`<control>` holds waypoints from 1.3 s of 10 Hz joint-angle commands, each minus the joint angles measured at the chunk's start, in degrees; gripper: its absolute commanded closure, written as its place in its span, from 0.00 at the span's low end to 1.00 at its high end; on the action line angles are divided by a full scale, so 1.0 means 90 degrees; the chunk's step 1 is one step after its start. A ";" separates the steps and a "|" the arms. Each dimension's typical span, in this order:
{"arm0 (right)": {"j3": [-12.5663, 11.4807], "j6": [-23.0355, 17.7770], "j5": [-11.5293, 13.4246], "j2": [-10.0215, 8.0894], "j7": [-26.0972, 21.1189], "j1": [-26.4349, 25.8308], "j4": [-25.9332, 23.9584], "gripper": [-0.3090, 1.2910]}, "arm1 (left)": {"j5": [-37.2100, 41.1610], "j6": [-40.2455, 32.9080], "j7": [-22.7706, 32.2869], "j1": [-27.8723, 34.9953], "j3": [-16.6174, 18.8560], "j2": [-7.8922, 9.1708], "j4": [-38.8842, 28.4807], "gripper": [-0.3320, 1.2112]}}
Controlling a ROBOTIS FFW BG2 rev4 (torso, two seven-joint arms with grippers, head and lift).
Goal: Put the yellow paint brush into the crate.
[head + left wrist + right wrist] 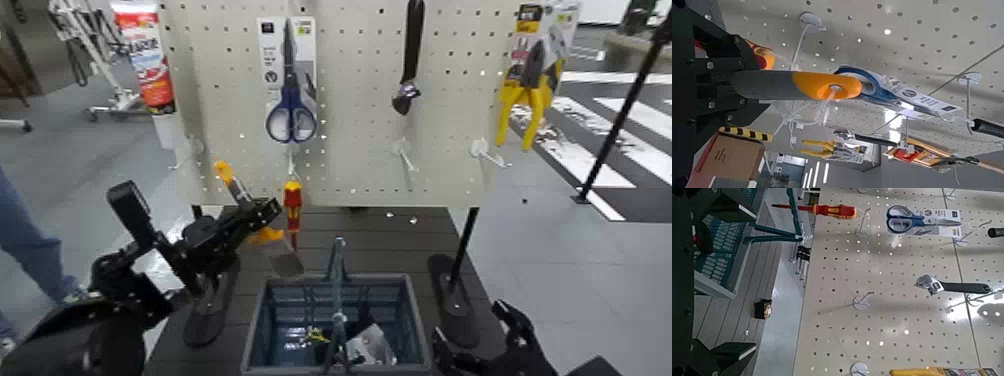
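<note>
Next, I let go of the yellow paint brush, now tilted in front of the pegboard, with my left gripper over the small yellow item in the crate (307,338), next to the crate's arched handle.
My left gripper (248,216) is shut on the orange-and-grey paint brush (262,236) and holds it tilted in the air in front of the pegboard, above and left of the crate (262,305). The paint brush's orange handle tip points up and left, and its brush head hangs just above the crate's back left corner. In the left wrist view the grey handle with its orange tip (825,84) sticks out from the black fingers (707,78). The grey-blue crate with its arched handle (337,275) stands at the table's front middle. My right gripper (497,345) is open, parked low at the right.
The pegboard (350,150) behind holds blue scissors (291,112), a red-and-yellow screwdriver (292,208), a black wrench (409,60) and yellow pliers (528,95). Small items lie in the crate. Black stand feet (455,290) flank the crate. A person's leg (25,245) is at the far left.
</note>
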 commanded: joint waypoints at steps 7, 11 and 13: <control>0.0039 0.0000 0.0000 0.0003 0.0000 -0.0019 0.0012 0.28 | 0.0268 -0.0181 -0.0061 0.0008 -0.0718 -0.0071 0.1219 0.98; 0.0049 0.0000 0.0000 0.0003 0.0000 -0.0019 0.0022 0.28 | 0.0238 -0.0181 -0.0090 -0.0002 -0.0825 -0.0081 0.1551 0.98; 0.0049 0.0000 0.0000 0.0003 0.0000 -0.0019 0.0012 0.28 | 0.0180 -0.0181 -0.0090 -0.0002 -0.0854 -0.0081 0.1727 0.98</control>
